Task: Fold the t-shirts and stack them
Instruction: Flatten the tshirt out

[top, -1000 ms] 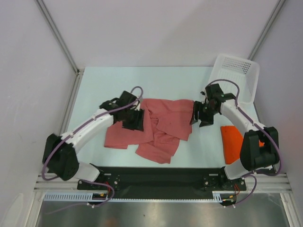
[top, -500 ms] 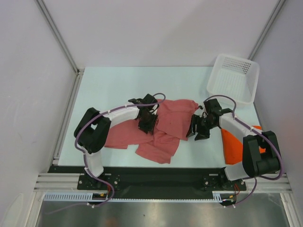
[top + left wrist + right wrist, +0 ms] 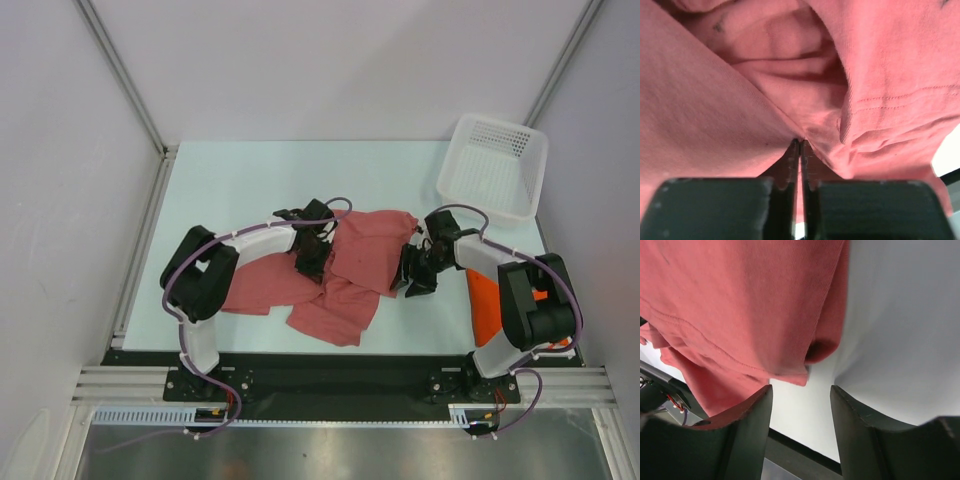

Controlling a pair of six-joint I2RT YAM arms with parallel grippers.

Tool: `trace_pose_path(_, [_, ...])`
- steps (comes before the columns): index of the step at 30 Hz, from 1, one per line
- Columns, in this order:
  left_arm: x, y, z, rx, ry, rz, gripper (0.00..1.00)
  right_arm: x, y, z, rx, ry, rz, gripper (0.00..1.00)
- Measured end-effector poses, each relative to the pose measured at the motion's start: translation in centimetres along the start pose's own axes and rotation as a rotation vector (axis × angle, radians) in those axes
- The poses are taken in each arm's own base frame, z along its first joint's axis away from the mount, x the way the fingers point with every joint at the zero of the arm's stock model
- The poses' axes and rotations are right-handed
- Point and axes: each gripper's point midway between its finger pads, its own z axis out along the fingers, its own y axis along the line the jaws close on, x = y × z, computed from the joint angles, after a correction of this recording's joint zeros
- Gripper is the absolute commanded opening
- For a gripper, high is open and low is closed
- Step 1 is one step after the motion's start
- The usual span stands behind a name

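Note:
The middle of the pink-red t-shirt is pinched in my left gripper, so that gripper should open and take the hem at the end [image 3: 246, 292] opposite my right gripper before lifting.
The pink-red t-shirt [image 3: 365, 250] lies crumpled across the middle of the table. My left gripper [image 3: 312, 262] is down on its centre, and in the left wrist view it [image 3: 800, 141] is shut, pinching a fold of the pink cloth [image 3: 715, 100]. At the shirt's right edge my right gripper [image 3: 412, 272] is low over the table. In the right wrist view it [image 3: 801, 389] is open, with a hem corner of the pink shirt [image 3: 740, 305] just ahead of its jaws and nothing between them. The folded orange t-shirt [image 3: 487, 300] lies at the right, partly hidden under the right arm.
A white perforated basket [image 3: 495, 165] stands at the back right corner. The pale table [image 3: 230, 190] shows bare behind and left of the shirt. The black rail [image 3: 320, 375] runs along the near edge.
My left arm swung right onto the shirt's middle and its jaws closed on the cloth. My right gripper slid slightly down-left along the shirt's right edge and narrowed a little.

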Motion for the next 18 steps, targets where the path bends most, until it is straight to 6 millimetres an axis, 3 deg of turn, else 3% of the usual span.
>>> trace_pose_path(5, [0.0,0.3,-0.5,-0.017,-0.011,0.013,0.00,-0.6,0.0,0.7,-0.008,-0.013,0.009,0.47])
trace_pose_path(8, [0.0,0.9,-2.6,-0.045,-0.048,0.011,0.00,-0.8,0.3,1.2,-0.029,-0.008,0.021,0.41])
trace_pose_path(12, [-0.8,1.7,-7.5,-0.063,-0.163,-0.009,0.00,-1.1,0.8,1.8,-0.062,-0.004,0.023,0.24])
trace_pose_path(13, [-1.2,2.3,-9.0,-0.068,-0.205,-0.025,0.00,-1.1,0.9,1.9,-0.066,-0.006,0.021,0.13])
trace_pose_path(16, [-1.7,5.4,-12.9,-0.119,-0.304,-0.097,0.01,-1.2,1.0,2.1,-0.070,-0.010,0.017,0.01])
trace_pose_path(18, [-1.5,8.7,-15.1,-0.185,-0.357,-0.175,0.00,-1.2,1.0,1.9,-0.060,-0.014,0.016,0.00])
